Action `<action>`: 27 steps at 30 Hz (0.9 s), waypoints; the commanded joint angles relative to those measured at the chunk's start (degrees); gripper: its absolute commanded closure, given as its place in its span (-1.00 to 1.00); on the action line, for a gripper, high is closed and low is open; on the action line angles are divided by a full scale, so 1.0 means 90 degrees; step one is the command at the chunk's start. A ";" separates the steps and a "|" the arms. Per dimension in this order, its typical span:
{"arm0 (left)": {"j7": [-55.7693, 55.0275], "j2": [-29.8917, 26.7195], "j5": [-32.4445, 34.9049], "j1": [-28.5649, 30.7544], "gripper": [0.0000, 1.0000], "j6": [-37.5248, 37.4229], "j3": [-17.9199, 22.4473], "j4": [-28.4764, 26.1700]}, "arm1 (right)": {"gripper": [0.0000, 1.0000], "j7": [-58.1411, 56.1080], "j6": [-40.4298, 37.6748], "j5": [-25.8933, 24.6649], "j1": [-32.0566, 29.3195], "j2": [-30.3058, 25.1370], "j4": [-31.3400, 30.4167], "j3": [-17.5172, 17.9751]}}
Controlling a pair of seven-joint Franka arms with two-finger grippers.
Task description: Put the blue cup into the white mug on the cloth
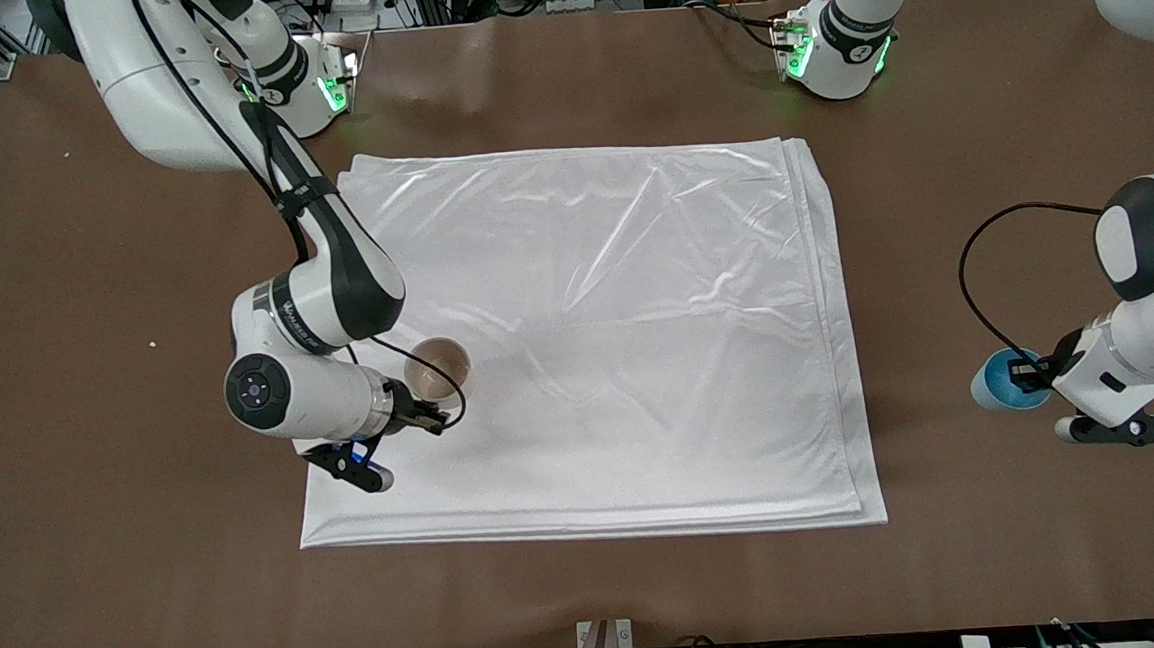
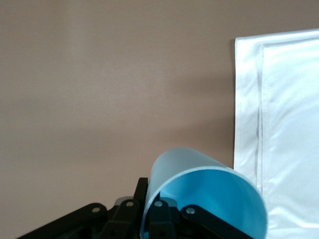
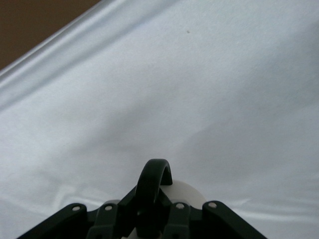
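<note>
Next, I set the white mug down close to the middle of the cloth [image 1: 563, 361] with my right gripper.
The white mug [image 1: 438, 371] is over the cloth toward the right arm's end. My right gripper [image 1: 429, 416] is shut on its black loop handle [image 3: 154, 174]; the mug's cream body [image 3: 188, 191] shows past the fingers over the cloth [image 3: 199, 99]. The blue cup [image 1: 1003, 381] is off the cloth, over the bare brown table toward the left arm's end. My left gripper [image 1: 1026, 373] is shut on its rim, one finger inside and one outside [image 2: 152, 199]. The cup [image 2: 214, 199] opens toward the wrist camera. The blue cup hangs in the gripper; I cannot tell whether the white mug rests or hangs.
The brown table [image 1: 84, 294] surrounds the cloth on all sides. The cloth's layered edge [image 2: 249, 124] lies a short way from the blue cup. The two arm bases [image 1: 835, 43] stand farthest from the front camera.
</note>
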 commanded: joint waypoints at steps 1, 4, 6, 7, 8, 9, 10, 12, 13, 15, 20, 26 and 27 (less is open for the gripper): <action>-0.0065 -0.0337 0.0210 -0.0028 1.00 -0.0295 -0.0012 -0.0079 | 1.00 0.0452 0.0152 0.0741 0.0120 0.0098 0.0100 -0.0036; -0.0074 -0.0454 0.0219 -0.0116 1.00 -0.0373 -0.0060 -0.0079 | 1.00 0.0774 0.0201 0.0810 0.0208 0.0146 0.0100 -0.0036; -0.0074 -0.0513 0.0239 -0.0204 1.00 -0.0422 -0.0060 -0.0069 | 1.00 0.1008 0.0347 0.0810 0.0286 0.0195 0.0091 -0.0036; -0.0074 -0.0561 0.0239 -0.0214 1.00 -0.0441 -0.0060 -0.0079 | 1.00 0.1106 0.0444 0.0810 0.0345 0.0215 0.0081 -0.0036; -0.0074 -0.0600 0.0239 -0.0214 1.00 -0.0451 -0.0060 -0.0079 | 1.00 0.1194 0.0542 0.0801 0.0413 0.0225 0.0061 -0.0036; -0.0074 -0.0620 0.0239 -0.0223 1.00 -0.0471 -0.0070 -0.0079 | 1.00 0.1262 0.0640 0.0772 0.0491 0.0263 0.0042 -0.0046; -0.0074 -0.0640 0.0239 -0.0233 1.00 -0.0490 -0.0080 -0.0079 | 1.00 0.1331 0.0708 0.0771 0.0569 0.0302 0.0032 -0.0046; -0.0074 -0.0688 0.0239 -0.0282 1.00 -0.0549 -0.0099 -0.0079 | 1.00 0.1497 0.0874 0.0732 0.0686 0.0400 0.0022 -0.0056; -0.0074 -0.0698 0.0249 -0.0292 1.00 -0.0578 -0.0099 -0.0079 | 1.00 0.1575 0.0962 0.0723 0.0745 0.0449 0.0022 -0.0066; -0.0065 -0.0708 0.0249 -0.0292 1.00 -0.0598 -0.0109 -0.0079 | 1.00 0.1682 0.1138 0.0713 0.0862 0.0527 0.0022 -0.0075; -0.0045 -0.0738 0.0268 -0.0302 1.00 -0.0676 -0.0109 -0.0069 | 1.00 0.1732 0.1246 0.0703 0.0951 0.0596 0.0022 -0.0124; -0.0035 -0.0747 0.0571 -0.0311 1.00 -0.0734 -0.0129 -0.0069 | 1.00 0.1742 0.1246 0.0605 0.0951 0.0606 0.0022 -0.0124; -0.0035 -0.0747 0.0571 -0.0311 1.00 -0.0754 -0.0129 -0.0069 | 1.00 0.1742 0.1246 0.0596 0.0960 0.0606 0.0022 -0.0124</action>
